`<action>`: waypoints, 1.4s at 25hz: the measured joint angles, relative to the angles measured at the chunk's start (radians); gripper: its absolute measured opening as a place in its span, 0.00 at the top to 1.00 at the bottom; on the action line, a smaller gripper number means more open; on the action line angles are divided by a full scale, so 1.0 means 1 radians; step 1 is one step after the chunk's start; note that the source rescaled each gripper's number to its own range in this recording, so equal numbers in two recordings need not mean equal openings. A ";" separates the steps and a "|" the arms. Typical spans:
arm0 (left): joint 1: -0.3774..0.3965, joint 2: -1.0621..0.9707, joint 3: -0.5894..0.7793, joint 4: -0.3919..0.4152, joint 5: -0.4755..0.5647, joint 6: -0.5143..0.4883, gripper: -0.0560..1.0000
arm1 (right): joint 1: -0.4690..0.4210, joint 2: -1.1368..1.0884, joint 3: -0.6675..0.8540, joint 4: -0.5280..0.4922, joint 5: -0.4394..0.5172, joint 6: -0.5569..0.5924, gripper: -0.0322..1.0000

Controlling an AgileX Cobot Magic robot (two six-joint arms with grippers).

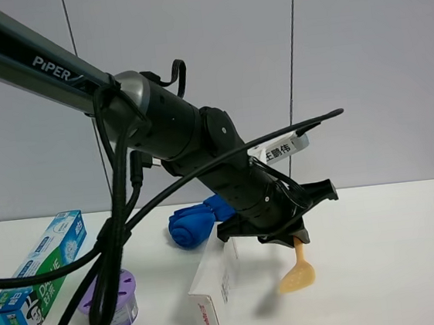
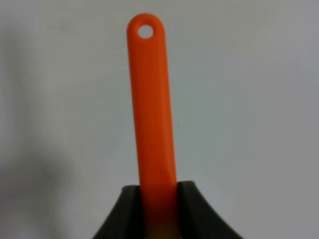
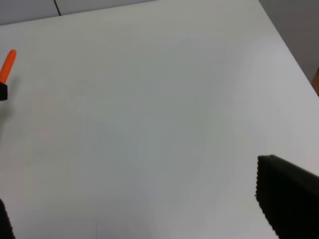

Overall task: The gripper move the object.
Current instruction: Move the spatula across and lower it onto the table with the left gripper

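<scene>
Next, I release the spatula from my left gripper on the bare white table [image 1: 315, 272] beside the white box.
My left gripper [image 1: 291, 236] is shut on the spatula and holds it above the white table. The spatula's tan head [image 1: 297, 275] hangs below the claw, close to the tabletop. In the left wrist view the orange-red handle [image 2: 152, 109] stands out between the two black fingers of the gripper [image 2: 158, 195]. My right gripper [image 3: 132, 199] is open and empty over bare table, with both fingers partly in view. The tip of the orange handle [image 3: 7, 64] shows at the edge of the right wrist view. The right gripper is out of the exterior high view.
A rolled blue cloth [image 1: 194, 221] lies behind the left arm. A white box [image 1: 214, 283] stands just left of the spatula head. A purple round container [image 1: 115, 301] and a green-blue carton [image 1: 38, 274] sit at the left. Black cables [image 1: 109, 244] trail from the arm.
</scene>
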 joint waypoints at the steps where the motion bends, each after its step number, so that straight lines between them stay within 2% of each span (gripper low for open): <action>1: 0.004 0.003 0.000 0.000 -0.004 -0.001 0.94 | 0.000 0.000 0.000 0.000 0.000 0.000 0.00; 16: 0.047 0.010 0.000 0.000 -0.003 -0.002 0.94 | 0.000 0.000 0.000 0.000 0.000 0.000 0.00; 18: 0.047 0.010 0.000 -0.021 -0.010 -0.001 0.94 | 0.000 0.000 0.000 0.000 0.000 0.000 0.00; 24: 0.047 0.010 -0.016 -0.186 -0.024 0.006 0.94 | 0.000 0.000 0.000 0.000 0.000 0.000 0.00; 27: 0.042 0.013 -0.046 -0.204 0.020 0.006 0.94 | 0.000 0.000 0.000 0.000 0.000 0.000 0.00; 35: 0.033 0.020 -0.092 -0.201 0.057 0.028 0.94 | 0.000 0.000 0.000 0.000 0.000 0.000 0.00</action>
